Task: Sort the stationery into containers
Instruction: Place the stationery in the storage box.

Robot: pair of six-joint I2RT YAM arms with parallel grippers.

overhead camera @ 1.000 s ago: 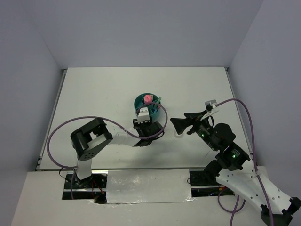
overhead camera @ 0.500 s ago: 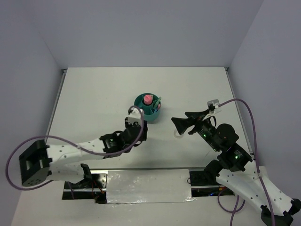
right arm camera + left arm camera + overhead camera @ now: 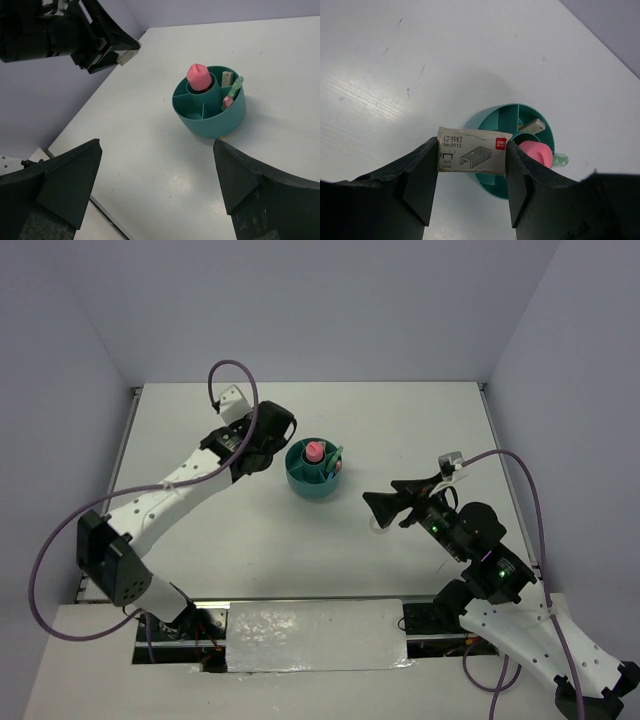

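Observation:
The robot's left gripper will release the staples box in the teal organiser's ring compartment (image 3: 296,459) (image 3: 492,128), next to the beige eraser.
The teal organiser (image 3: 310,488) stands mid-table. A pink tube (image 3: 314,451) stands in its central cup. A green and pink capsule (image 3: 232,92) and a beige eraser (image 3: 227,78) sit in its ring compartments. My left gripper (image 3: 276,448) is just left of the organiser, raised, and shut on a small beige staples box (image 3: 472,156). In the left wrist view the organiser (image 3: 492,112) lies right behind the box. My right gripper (image 3: 385,505) is open and empty, to the right of the organiser (image 3: 215,125). A clear tape ring (image 3: 380,528) lies under it.
Grey walls stand round the white table on three sides. The left arm (image 3: 160,505) stretches diagonally across the left half of the table. A white cover plate (image 3: 315,635) lies at the near edge between the arm bases.
My left arm has swung from the near side of the organiser round to its far left, carrying the staples box. The right arm has barely moved.

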